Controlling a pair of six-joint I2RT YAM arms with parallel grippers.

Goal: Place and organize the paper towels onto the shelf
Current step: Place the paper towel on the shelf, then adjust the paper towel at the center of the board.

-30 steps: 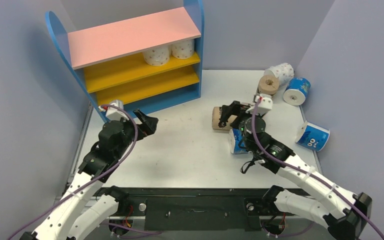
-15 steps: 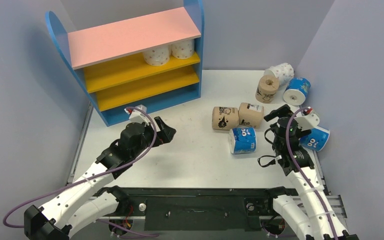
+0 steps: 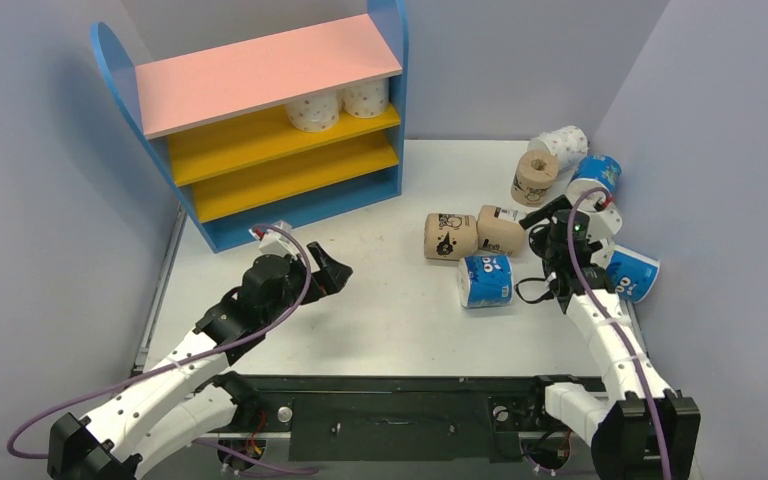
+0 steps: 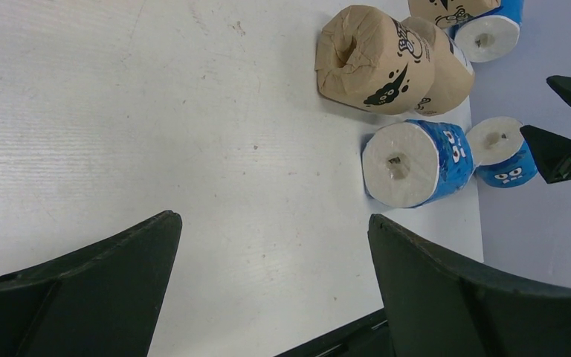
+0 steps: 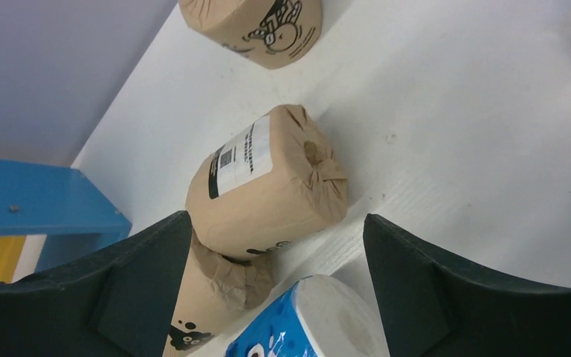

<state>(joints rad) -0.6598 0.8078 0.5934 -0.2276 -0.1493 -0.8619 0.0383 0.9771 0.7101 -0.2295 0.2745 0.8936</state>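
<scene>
My right gripper should close next on the blue roll's white end (image 3: pixel 510 283) (image 5: pixel 334 323), where the blue roll lies just in front of the side-by-side tan rolls.
The shelf (image 3: pixel 260 70) stands at the back left with two white dotted paper towels (image 3: pixel 313 110) on its upper yellow board. Two tan rolls (image 3: pixel 449 236) (image 3: pixel 501 230) lie side by side mid-table, a blue roll (image 3: pixel 485 281) just in front of them. My right gripper (image 3: pixel 545 215) hovers open just right of them; its wrist view shows the tan roll (image 5: pixel 268 190) and the blue roll (image 5: pixel 305 320) between the open jaws of the gripper (image 5: pixel 276 222), untouched. My left gripper (image 3: pixel 332 272) is open and empty over bare table, its jaws (image 4: pixel 271 223) pointing toward the blue roll (image 4: pixel 416 160).
At the back right lie a tan roll (image 3: pixel 535 175), a white dotted roll (image 3: pixel 564 146) and a blue roll (image 3: pixel 596 178). Another blue roll (image 3: pixel 630 272) rests by the right wall. Grey walls close in on both sides.
My right arm drew back to the right off the two tan rolls, then edged in toward them again. My left gripper moved right from the shelf's base toward mid-table.
</scene>
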